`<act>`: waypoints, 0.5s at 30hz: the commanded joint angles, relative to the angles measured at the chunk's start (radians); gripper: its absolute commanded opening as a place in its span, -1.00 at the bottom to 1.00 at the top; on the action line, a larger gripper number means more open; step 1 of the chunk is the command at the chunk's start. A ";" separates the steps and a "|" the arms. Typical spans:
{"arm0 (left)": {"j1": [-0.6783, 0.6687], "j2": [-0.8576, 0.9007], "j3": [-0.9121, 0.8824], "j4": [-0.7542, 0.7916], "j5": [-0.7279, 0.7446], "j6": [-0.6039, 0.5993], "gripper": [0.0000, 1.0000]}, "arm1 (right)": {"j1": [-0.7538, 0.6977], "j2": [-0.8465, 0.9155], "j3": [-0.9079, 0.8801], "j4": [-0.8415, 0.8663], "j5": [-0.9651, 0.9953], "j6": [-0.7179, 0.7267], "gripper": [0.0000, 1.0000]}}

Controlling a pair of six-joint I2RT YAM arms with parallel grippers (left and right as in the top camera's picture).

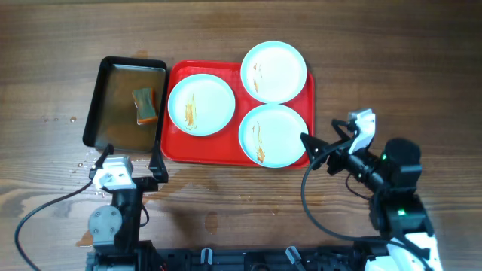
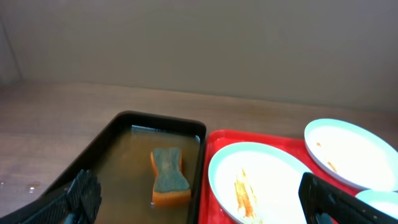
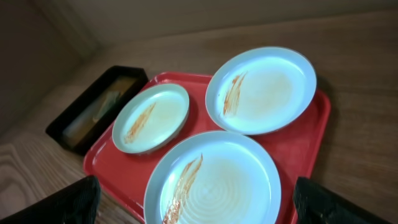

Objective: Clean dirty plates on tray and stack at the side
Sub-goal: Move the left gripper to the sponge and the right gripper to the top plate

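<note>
My left gripper should grab the narrow middle (image 1: 145, 106) (image 2: 168, 172) of the orange sponge in the black pan, because the plates need to be cleaned.
Three white plates with pale blue rims lie on the red tray (image 1: 173, 147): one at left (image 1: 201, 105), one at the back right (image 1: 273, 71), one at the front right (image 1: 273, 135). Each bears orange-brown streaks. My left gripper (image 1: 128, 164) is open and empty, just in front of the tray's left corner and the black pan. My right gripper (image 1: 325, 147) is open and empty, beside the tray's right front corner. In the right wrist view (image 3: 199, 202) the nearest plate (image 3: 214, 180) lies between the fingers' line of sight. The left wrist view (image 2: 199, 202) shows the left plate (image 2: 261, 180).
A black pan (image 1: 98, 105) with brownish liquid stands left of the tray and holds an orange sponge with a green-grey pad (image 1: 144, 105). Water drops lie on the wooden table (image 1: 376, 60) near the pan's front left. Bare wood lies right of the tray.
</note>
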 commanded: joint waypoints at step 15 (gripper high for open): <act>-0.006 0.126 0.446 -0.341 0.015 -0.102 1.00 | 0.040 0.467 0.626 -0.314 0.008 -0.063 0.99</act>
